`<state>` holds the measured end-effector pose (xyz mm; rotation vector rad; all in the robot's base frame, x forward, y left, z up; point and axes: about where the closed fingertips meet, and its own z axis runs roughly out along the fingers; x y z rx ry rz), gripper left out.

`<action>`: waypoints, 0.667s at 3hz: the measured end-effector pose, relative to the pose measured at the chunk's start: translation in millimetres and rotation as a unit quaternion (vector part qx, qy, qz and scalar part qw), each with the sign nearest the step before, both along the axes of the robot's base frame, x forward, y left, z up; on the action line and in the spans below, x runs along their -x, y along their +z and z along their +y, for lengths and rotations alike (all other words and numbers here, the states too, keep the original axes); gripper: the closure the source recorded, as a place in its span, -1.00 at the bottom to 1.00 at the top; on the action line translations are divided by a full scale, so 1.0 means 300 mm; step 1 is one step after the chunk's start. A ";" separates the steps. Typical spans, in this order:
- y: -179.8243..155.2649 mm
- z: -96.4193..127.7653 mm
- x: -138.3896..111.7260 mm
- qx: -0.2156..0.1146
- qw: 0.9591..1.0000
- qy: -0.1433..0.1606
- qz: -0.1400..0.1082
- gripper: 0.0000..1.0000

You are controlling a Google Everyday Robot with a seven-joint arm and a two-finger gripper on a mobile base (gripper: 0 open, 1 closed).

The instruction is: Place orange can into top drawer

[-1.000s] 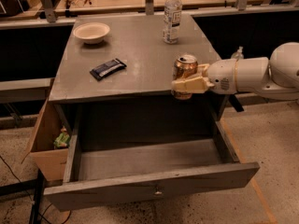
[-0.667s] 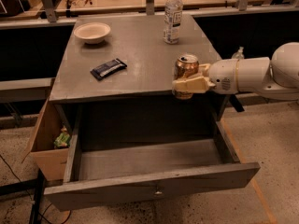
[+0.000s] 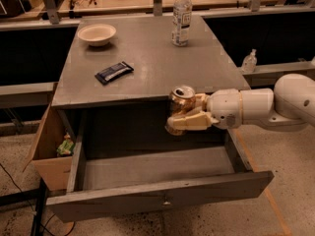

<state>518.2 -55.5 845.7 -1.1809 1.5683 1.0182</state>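
Next, I let go of the orange can on the top drawer's grey bottom (image 3: 153, 167), a little behind the knob on the front panel.
The orange can (image 3: 181, 101) is a small golden-orange drink can with a silver top. My gripper (image 3: 189, 116) is shut on it and holds it upright in the air, just past the counter's front edge. It hangs above the right half of the open top drawer (image 3: 157, 168). The drawer is wide, shallow and grey, pulled fully out, with a small metal knob (image 3: 166, 201) on its front panel. My white arm (image 3: 266, 106) reaches in from the right.
On the grey counter (image 3: 147, 58) stand a clear water bottle (image 3: 181, 16), a beige bowl (image 3: 97, 34) and a dark snack packet (image 3: 114, 72). A brown cardboard box (image 3: 49, 151) with some items stands left of the drawer. A small bottle (image 3: 249, 62) stands at right.
My gripper has carried the can forward off the counter and lower, over the open drawer. The drawer and the things on the counter have not moved.
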 end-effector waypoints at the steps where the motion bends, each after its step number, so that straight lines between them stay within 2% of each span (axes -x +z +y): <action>1: -0.109 0.038 0.060 0.032 0.998 0.043 -0.025 1.00; 2: -0.257 0.065 0.041 0.089 0.992 0.067 -0.064 1.00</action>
